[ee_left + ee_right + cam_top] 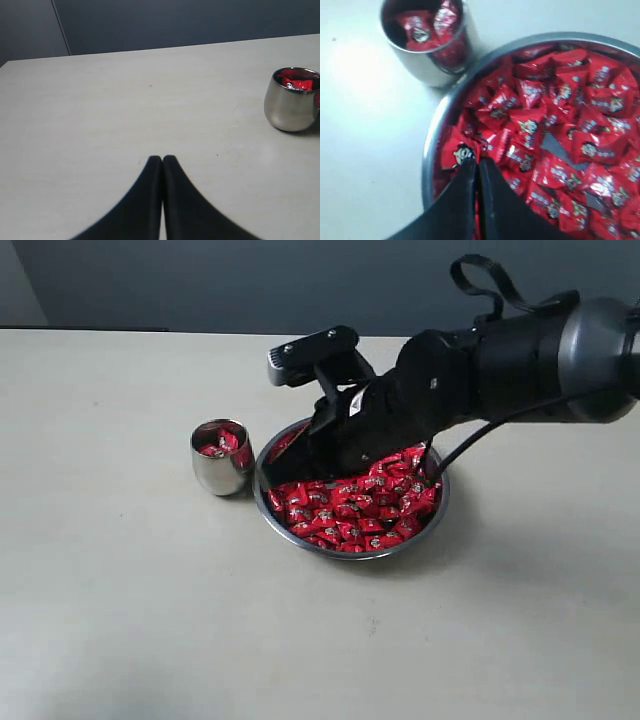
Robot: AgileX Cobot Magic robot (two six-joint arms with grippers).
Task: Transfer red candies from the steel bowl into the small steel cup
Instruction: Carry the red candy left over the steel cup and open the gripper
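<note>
Next, I let go of the pinched red candy, now held up above the steel bowl, with my right gripper onto the few candies inside the small steel cup (pixel 220 444) (pixel 428 29).
The steel bowl (pixel 441 502) (pixel 431 150) stands mid-table, heaped with red candies (pixel 350 510) (pixel 560 125). Just left of it stands the small steel cup (pixel 220 470) (pixel 290 107) (pixel 427 70), with a few red candies (pixel 218 445) (pixel 298 84) (pixel 420 30) inside. My right gripper (pixel 275 476) (pixel 477 161) is held up above the bowl's side nearest the cup. Its fingers are pressed together, with the edge of a face-printed red candy (pixel 462 152) pinched at the tips. My left gripper (pixel 162 159) is shut and holds nothing, over bare table away from the cup; it does not show in the exterior view.
The pale table (pixel 120 620) runs wide around the bowl and cup, with a dark wall (pixel 200 280) behind its far edge. The black right arm (pixel 520 360) crosses above the bowl's far half and hides it.
</note>
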